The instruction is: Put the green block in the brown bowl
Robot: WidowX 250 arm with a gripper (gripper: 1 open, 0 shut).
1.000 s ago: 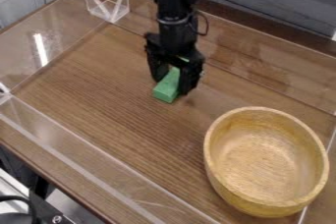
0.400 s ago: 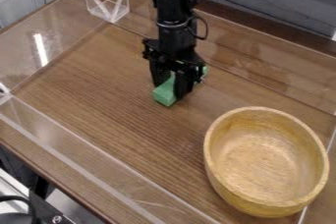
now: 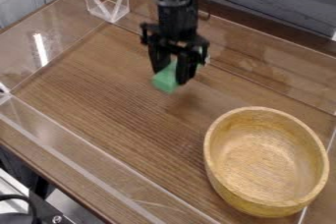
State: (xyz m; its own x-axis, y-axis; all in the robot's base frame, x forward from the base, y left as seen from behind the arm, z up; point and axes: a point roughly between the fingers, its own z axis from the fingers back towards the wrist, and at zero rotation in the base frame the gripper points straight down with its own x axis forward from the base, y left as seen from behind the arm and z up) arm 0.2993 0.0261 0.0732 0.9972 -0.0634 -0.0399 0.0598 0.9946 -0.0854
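I need to set the green block, now hanging just above the wooden tabletop, free from my gripper on the bottom of the brown bowl (image 3: 251, 171), placing it a bit toward the front rim of that bowl.
The green block (image 3: 165, 79) hangs a little above the wooden tabletop, pinched between the black fingers of my gripper (image 3: 175, 71), which points straight down and is shut on it. Only the block's lower end shows below the fingertips. The brown bowl (image 3: 266, 160) sits at the lower right of the view, empty, well apart from the gripper and nearer the camera.
A clear plastic wall (image 3: 39, 46) borders the table at the left and front. A small clear stand (image 3: 106, 2) sits at the back left. Bare wood lies between the gripper and the bowl.
The jaws closed on the green block while it lay on the table. The gripper then rose, lifting the block off the surface.
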